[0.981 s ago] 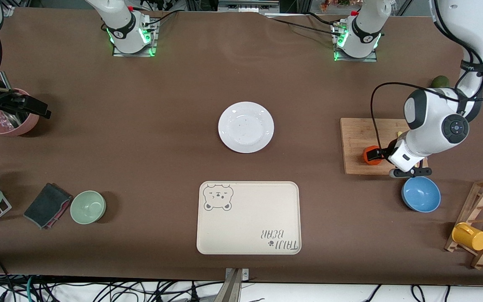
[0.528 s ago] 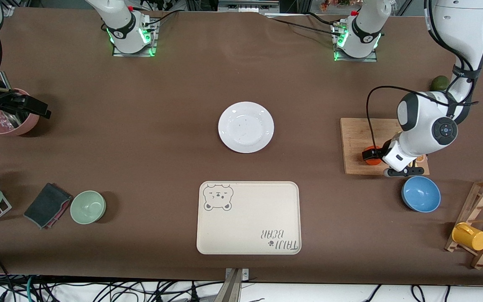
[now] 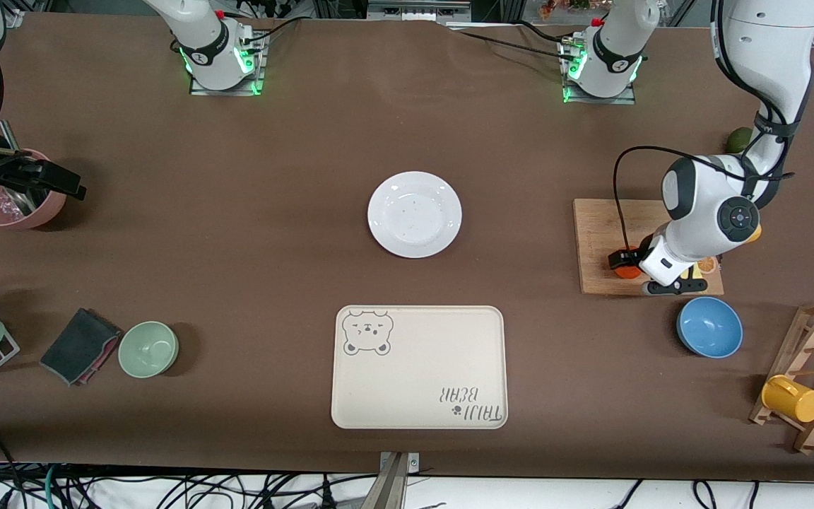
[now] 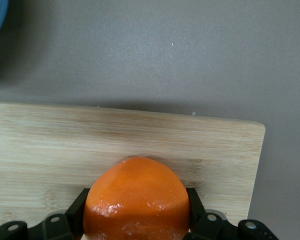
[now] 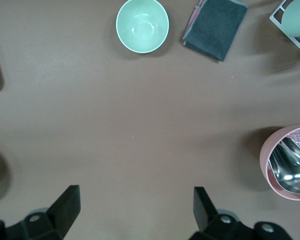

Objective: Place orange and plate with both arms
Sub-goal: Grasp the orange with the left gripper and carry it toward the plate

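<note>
I will let the orange go from my left gripper in the middle of the white plate (image 3: 417, 218). The orange is still on the wooden cutting board.
The orange (image 3: 627, 268) is on the wooden cutting board (image 3: 601, 233) toward the left arm's end of the table. My left gripper (image 3: 624, 261) is shut on it. In the left wrist view the orange (image 4: 136, 197) fills the space between both black fingers (image 4: 77, 210), with the board (image 4: 50, 145) under it. The white plate (image 3: 415, 214) lies bare at the middle of the table. My right gripper (image 3: 61, 185) waits, open and empty, above the table by a pink cup (image 3: 25, 212). In the right wrist view the right gripper (image 5: 135, 200) has only brown table between its fingers.
A cream bear-print tray (image 3: 419, 367) lies nearer the camera than the plate. A blue bowl (image 3: 709, 326) sits beside the board. A yellow mug (image 3: 792, 398) hangs on a wooden rack. A green bowl (image 3: 148, 348) and dark cloth (image 3: 78, 346) lie toward the right arm's end.
The left arm's wrist has swung a little toward the middle of the table. Its gripper stays on the orange, which has barely shifted. The right arm has not moved.
</note>
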{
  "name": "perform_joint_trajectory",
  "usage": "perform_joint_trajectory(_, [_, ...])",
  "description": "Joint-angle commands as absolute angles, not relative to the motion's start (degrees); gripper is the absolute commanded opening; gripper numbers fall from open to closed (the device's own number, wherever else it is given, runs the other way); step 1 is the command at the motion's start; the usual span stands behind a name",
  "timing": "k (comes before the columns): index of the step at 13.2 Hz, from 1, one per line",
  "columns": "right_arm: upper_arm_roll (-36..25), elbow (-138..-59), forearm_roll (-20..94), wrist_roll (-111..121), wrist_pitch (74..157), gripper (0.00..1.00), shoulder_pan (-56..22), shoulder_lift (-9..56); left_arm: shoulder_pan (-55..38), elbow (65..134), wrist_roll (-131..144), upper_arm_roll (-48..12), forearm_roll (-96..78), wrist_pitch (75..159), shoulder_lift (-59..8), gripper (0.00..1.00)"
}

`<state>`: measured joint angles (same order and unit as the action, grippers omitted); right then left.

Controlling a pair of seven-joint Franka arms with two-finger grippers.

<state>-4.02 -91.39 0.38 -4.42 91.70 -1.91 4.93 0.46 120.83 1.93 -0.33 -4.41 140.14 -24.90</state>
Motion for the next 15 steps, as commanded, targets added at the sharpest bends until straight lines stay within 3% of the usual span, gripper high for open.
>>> perform_joint_trajectory(1, [-4.04,-91.49,1.23,-5.01,91.49,1.0,-2.02,4.57,0.44,120.94,1.49,-0.35,-5.19,140.36,-22.6,0.0])
perform_joint_trajectory(5, [-4.04,-91.49,1.23,-5.01,91.49,1.0,-2.02,4.57,0.18,120.76,6.92,-7.89,-5.89,138.52,-15.74,0.0])
perform_joint_trajectory(9, [-4.04,-91.49,1.23,-5.01,91.49,1.0,-2.02,4.66,-3.23,120.32,17.01,-15.81,-5.8,138.43,-13.36,0.0])
perform_joint_trajectory(15, [-4.04,-91.49,1.23,-5.01,91.41,1.0,-2.02,4.66,-18.0,113.21,33.47,-17.84,-3.7,138.6,-17.74,0.0])
